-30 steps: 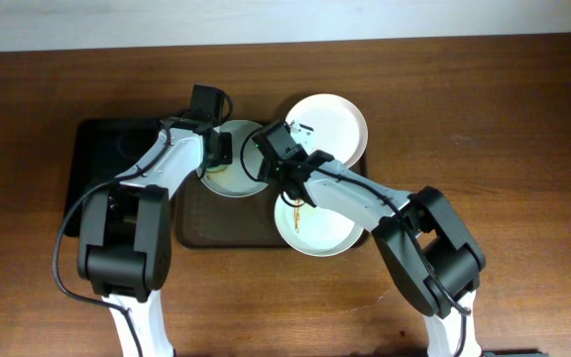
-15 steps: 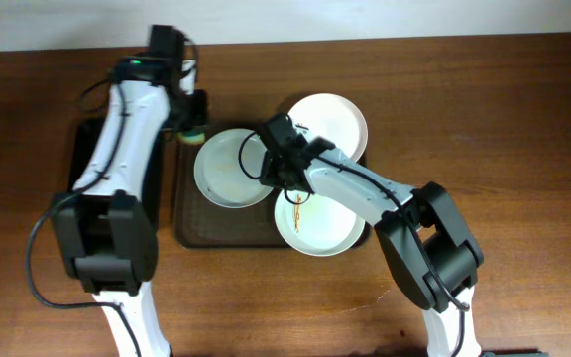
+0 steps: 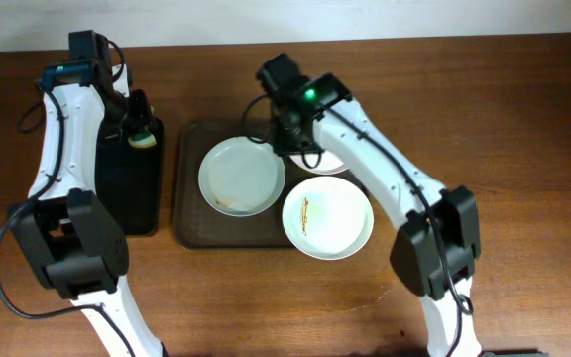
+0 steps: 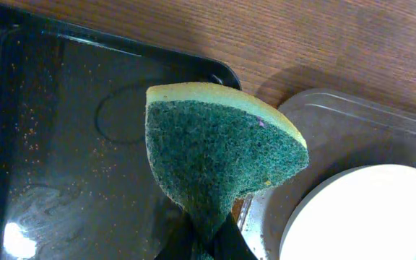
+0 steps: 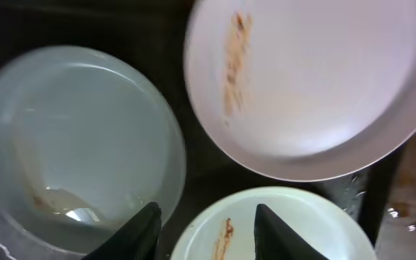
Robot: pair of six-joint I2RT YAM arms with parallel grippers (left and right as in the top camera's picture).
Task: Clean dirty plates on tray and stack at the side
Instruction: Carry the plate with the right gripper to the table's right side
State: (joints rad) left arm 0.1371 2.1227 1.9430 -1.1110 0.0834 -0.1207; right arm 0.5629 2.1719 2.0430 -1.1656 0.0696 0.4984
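Observation:
I will next use my right gripper to grab the wet, faintly smeared plate by its rim [image 3: 283,175] [image 5: 184,160], on the side that faces the other two plates on the brown tray.
Three white plates lie on the dark brown tray [image 3: 194,230]. The left plate [image 3: 242,177] has a faint brownish smear and a wet sheen [image 5: 78,144]. The front right plate [image 3: 327,216] carries a yellowish-brown streak [image 5: 309,87]. The back plate [image 3: 330,164] is mostly hidden under my right arm; it also shows a streak in the right wrist view [image 5: 266,227]. My right gripper [image 3: 290,131] is open and empty above the back plate [image 5: 209,231]. My left gripper [image 3: 139,127] is shut on a green and yellow sponge [image 4: 222,152], held over the black tray.
The narrower black tray [image 3: 127,188] lies left of the brown tray, its wet surface [image 4: 63,144] speckled with crumbs. Bare wooden table [image 3: 504,149] spreads to the right and front. A pale wall edge runs along the back.
My left arm has swung left with the sponge, from the left plate to over the black tray. My right gripper has left that plate's rim and moved back over the rear plate.

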